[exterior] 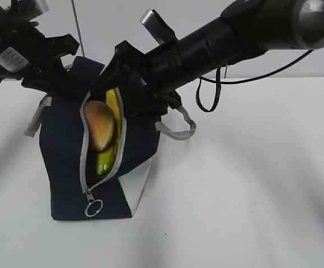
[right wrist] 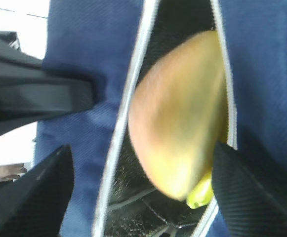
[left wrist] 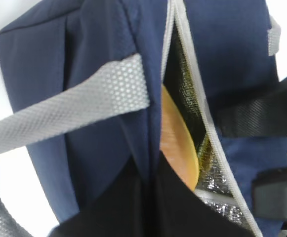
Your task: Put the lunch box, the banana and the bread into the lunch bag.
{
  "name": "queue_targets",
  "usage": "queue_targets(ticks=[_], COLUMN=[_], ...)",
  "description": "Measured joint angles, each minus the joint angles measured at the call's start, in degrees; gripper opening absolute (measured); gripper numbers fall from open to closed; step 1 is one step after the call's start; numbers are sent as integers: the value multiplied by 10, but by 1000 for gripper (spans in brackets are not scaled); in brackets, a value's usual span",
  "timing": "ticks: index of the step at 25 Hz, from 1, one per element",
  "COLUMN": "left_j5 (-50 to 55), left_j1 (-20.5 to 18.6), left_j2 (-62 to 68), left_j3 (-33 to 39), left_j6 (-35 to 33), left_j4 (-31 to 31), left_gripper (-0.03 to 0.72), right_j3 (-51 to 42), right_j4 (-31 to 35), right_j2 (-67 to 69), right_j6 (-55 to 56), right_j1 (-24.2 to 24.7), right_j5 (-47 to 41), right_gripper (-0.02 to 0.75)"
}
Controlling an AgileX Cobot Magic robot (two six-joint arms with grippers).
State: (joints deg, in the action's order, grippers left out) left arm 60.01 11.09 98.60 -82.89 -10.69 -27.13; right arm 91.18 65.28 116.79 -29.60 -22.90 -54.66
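Note:
The bread sits high in the lunch bag's wide opening, so my right gripper needs to pinch the lunch bag's free side (exterior: 144, 129) and lift with my left gripper.
The navy lunch bag (exterior: 67, 151) stands on the white table with its grey zipper open along the top. Inside lie the golden-brown bread (exterior: 100, 125) and, beside and under it, the yellow banana (exterior: 113, 106). My right gripper (exterior: 122, 89) hovers open over the slit; in its wrist view the fingers stand wide on either side of the bread (right wrist: 183, 113), and a banana tip (right wrist: 200, 197) peeks out below. My left gripper (exterior: 72, 86) is shut on the lunch bag's fabric (left wrist: 84, 49) beside the opening, where the bread (left wrist: 180, 148) shows. The lunch box is hidden.
A metal ring pull (exterior: 93, 208) hangs at the near end of the zipper. A grey strap handle (exterior: 178, 128) loops out to the bag's right, another to its left (exterior: 36, 120). A black cable (exterior: 209, 95) dangles from the right arm.

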Motion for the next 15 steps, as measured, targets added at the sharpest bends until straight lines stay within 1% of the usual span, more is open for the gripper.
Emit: queue_targets(ticks=[4,10,15], left_j5=[0,0,0], left_j1=[0,0,0], left_j2=[0,0,0], left_j3=[0,0,0], left_j6=[0,0,0], left_j4=[0,0,0], left_gripper=[-3,-3,-3], right_j3=[35,97,136], right_j4=[-31,-100,-149], right_j2=[0,0,0], right_j6=[-6,-4,23], right_j1=[4,14,19], right_j5=[-43,-116,-145], right_gripper=[647,641,631])
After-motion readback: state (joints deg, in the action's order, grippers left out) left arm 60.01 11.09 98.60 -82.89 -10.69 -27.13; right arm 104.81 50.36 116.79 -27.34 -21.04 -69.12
